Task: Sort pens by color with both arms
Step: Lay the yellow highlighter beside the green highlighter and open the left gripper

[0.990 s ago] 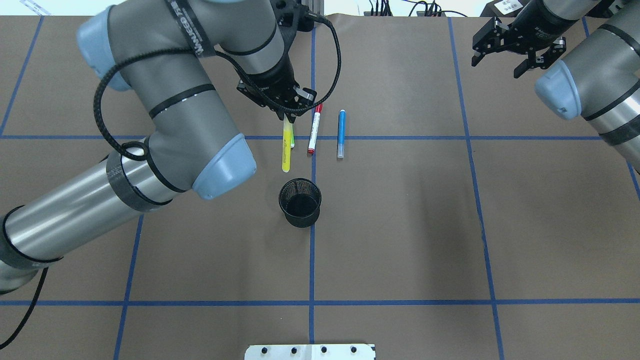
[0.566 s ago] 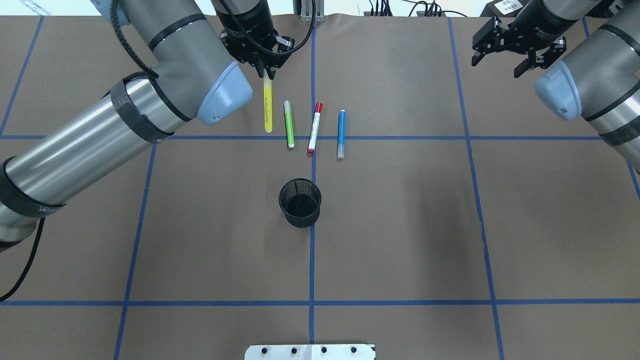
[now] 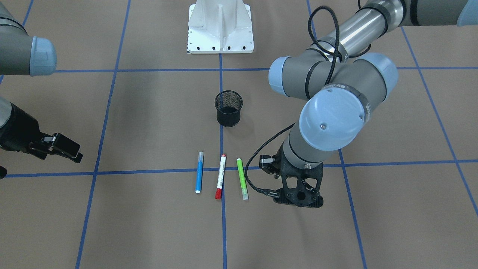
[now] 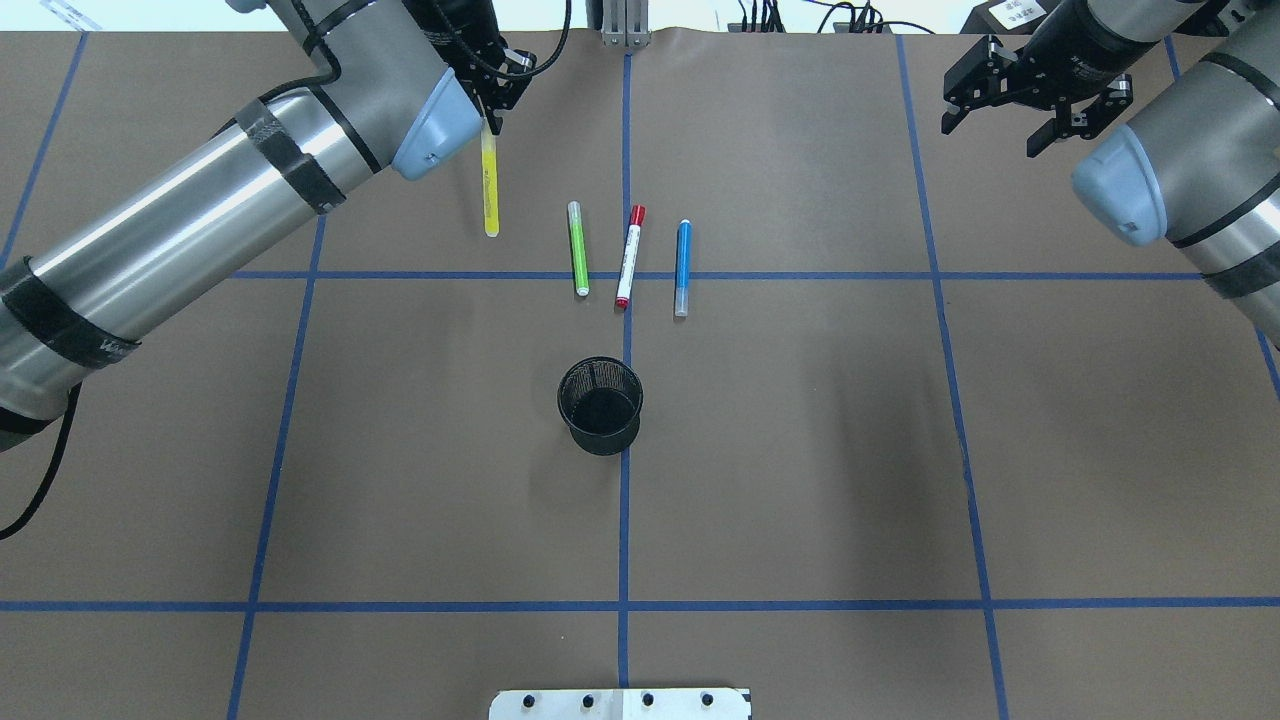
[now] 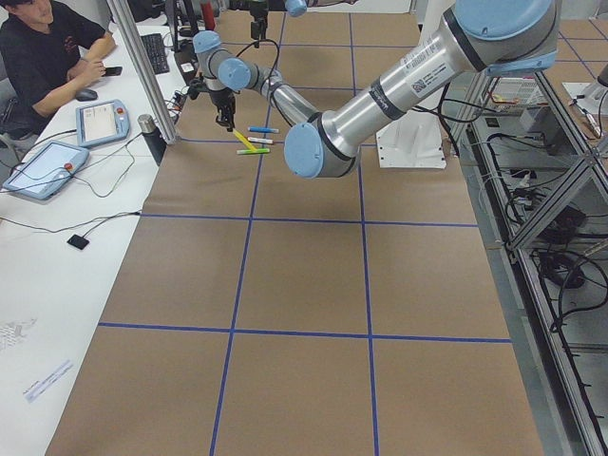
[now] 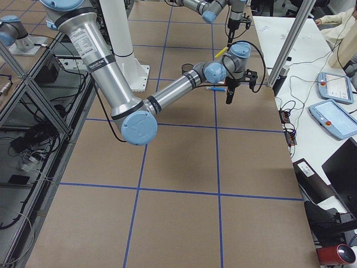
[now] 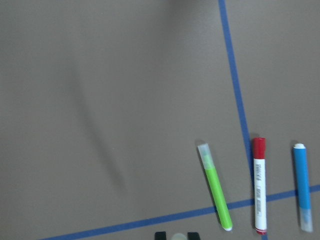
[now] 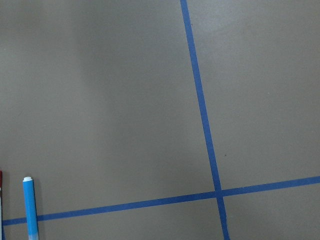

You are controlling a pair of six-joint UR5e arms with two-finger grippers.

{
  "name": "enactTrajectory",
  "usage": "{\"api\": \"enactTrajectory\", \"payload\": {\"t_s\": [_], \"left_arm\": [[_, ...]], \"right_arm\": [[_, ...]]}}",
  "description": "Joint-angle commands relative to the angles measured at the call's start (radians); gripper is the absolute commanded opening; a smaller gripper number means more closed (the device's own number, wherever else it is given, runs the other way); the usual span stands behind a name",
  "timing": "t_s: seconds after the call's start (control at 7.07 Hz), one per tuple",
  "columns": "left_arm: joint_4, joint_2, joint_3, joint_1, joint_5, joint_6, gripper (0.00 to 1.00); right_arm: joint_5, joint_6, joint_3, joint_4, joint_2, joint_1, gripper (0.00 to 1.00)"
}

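My left gripper is to put the yellow pen down across the blue tape line (image 3: 256,171) (image 7: 187,211) next to the green pen.
My left gripper (image 4: 490,108) is shut on the far end of the yellow pen (image 4: 489,190) and holds it off the table, to the left of the row of pens. In the front view the left gripper (image 3: 298,196) hides that pen. The green pen (image 4: 578,248), the white pen with the red cap (image 4: 629,257) and the blue pen (image 4: 682,266) lie side by side on the brown paper; they also show in the left wrist view: green pen (image 7: 216,187), red-capped pen (image 7: 259,190), blue pen (image 7: 302,185). My right gripper (image 4: 992,135) is open and empty at the far right.
A black mesh cup (image 4: 600,405) stands upright on the centre line, nearer to the robot than the pens. Blue tape lines (image 4: 780,275) grid the table. An operator (image 5: 47,47) sits at the far side beside tablets. The white base pedestal (image 3: 220,30) is behind the cup.
My left gripper has carried the yellow pen from over the green pen to the left and toward the table's far edge. The right arm has not moved.
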Motion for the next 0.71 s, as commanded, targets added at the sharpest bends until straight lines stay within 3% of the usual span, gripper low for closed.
{"api": "enactTrajectory", "payload": {"t_s": [0.0,0.57], "left_arm": [[-0.017,-0.01,0.061,0.052,-0.002,-0.053,0.13],[-0.017,-0.026,0.08,0.103,-0.002,-0.122,0.13]], "right_arm": [[-0.018,0.0,0.003,-0.001,-0.004,-0.006,0.99],[-0.021,-0.001,0.005,-0.001,-0.005,-0.006,0.99]]}}
